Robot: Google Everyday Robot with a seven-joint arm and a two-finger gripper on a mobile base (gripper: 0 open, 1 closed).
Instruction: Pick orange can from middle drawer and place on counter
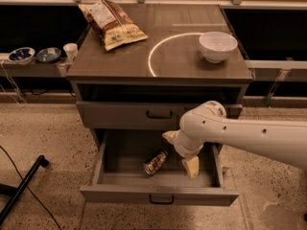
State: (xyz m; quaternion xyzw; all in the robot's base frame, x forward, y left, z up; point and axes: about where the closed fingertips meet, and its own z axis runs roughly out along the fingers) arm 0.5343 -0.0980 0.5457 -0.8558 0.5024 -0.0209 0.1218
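The robot's gripper should close on the back end (159, 158) of the orange can, which is the end farther from the handle of the open middle drawer.
The orange can (155, 162) lies on its side on the floor of the open middle drawer (158, 194), left of centre. My gripper (181, 152) hangs inside the drawer just right of the can, open and empty. One cream finger (169, 136) is up behind the can and the other finger (192, 167) is low to its right. Neither touches the can. The counter (168, 56) with its white circular line is above.
A crisp bag (112, 23) lies at the counter's back left and a white bowl (218, 45) at its right. A closed grey drawer (129, 114) sits above the open one. Small bowls and a cup (70, 50) stand on a side shelf at left. A black leg (21, 186) crosses the floor.
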